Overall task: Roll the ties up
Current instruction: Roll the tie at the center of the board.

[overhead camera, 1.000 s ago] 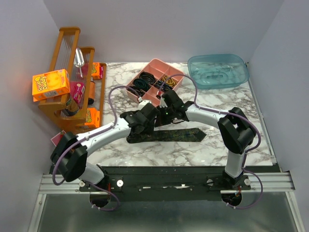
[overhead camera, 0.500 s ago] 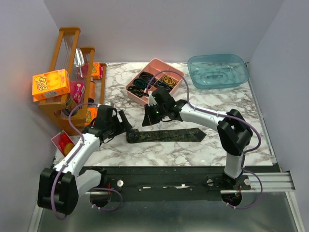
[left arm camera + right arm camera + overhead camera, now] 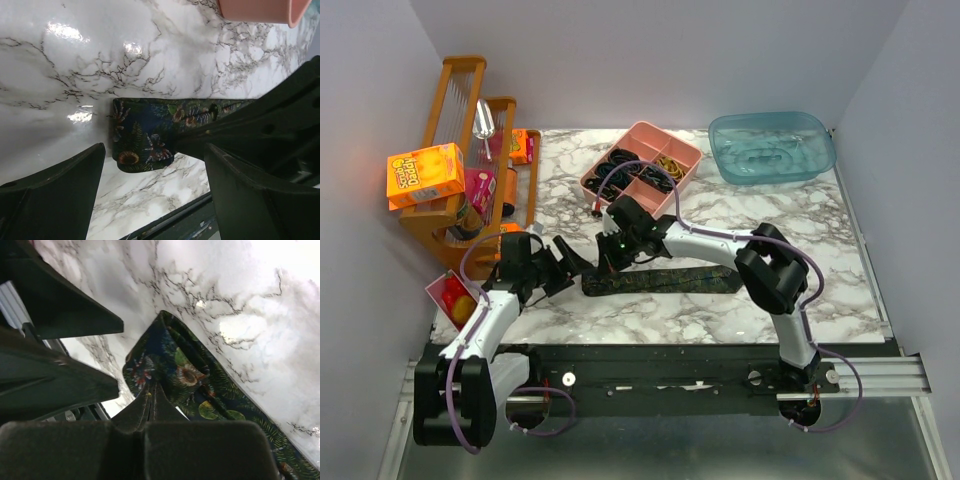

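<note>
I see the tie's loose fold gaping beside my right gripper's fingers, so my left gripper needs to pinch the tie's folded end point(image 3: 142, 137) before my right gripper backs away.
One dark tie point(image 3: 670, 279) with a leafy flower print lies flat on the marble table, running left to right. Its left end shows in the left wrist view point(image 3: 142, 142) and in the right wrist view point(image 3: 200, 385). My right gripper point(image 3: 609, 262) is shut, and its joined tips point(image 3: 152, 388) rest on the tie near that left end. My left gripper point(image 3: 574, 263) is open and empty just left of the tie's end, with the end ahead between its fingers point(image 3: 55, 195). The tie's far part is mostly in plain view from above.
A pink compartment tray point(image 3: 692, 152) of band loops stands behind the tie, with a blue tub point(image 3: 772, 147) at back right. A wooden rack point(image 3: 470, 170) with an orange box point(image 3: 425, 175) is at the left. A small open box with red and yellow items stands beside the left arm.
My left arm has pulled back to the left, off the tie. My right gripper has slid left along the tie to its left end.
</note>
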Tool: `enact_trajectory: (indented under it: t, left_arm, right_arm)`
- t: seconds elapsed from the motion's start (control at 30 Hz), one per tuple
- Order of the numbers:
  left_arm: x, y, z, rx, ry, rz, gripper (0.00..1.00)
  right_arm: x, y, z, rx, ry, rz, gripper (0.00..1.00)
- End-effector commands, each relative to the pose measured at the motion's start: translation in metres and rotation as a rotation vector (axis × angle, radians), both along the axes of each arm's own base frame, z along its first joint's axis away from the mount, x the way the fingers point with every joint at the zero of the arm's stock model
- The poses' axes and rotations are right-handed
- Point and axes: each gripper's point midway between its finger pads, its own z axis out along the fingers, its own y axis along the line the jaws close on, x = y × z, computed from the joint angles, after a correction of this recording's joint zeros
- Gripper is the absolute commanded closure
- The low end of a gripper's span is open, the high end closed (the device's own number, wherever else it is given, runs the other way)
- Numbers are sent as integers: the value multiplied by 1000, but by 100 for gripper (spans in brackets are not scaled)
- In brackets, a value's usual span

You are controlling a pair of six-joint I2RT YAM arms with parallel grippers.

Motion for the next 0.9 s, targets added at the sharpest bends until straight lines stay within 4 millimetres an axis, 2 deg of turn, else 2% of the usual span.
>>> enact_trajectory:
  t: [0.0,0.47,0.77,0.87]
  left_arm:
    - [3,-6,9,-47,-37,-27,10]
    - [-4,-4,-11,-39,8,4,13]
    - [-15,-21,-24,-61,-1,-50,18]
    - [-16,-27,-23,-82,-13,-62,24]
  right_arm:
    - [-2,1,-8,-19,12,16,99]
    - [-16,-28,-40,-99,34,-21,99]
    - [-14,-30,-40,-106,24,-35,99]
    - [-14,-31,-41,-109,27,-40,99]
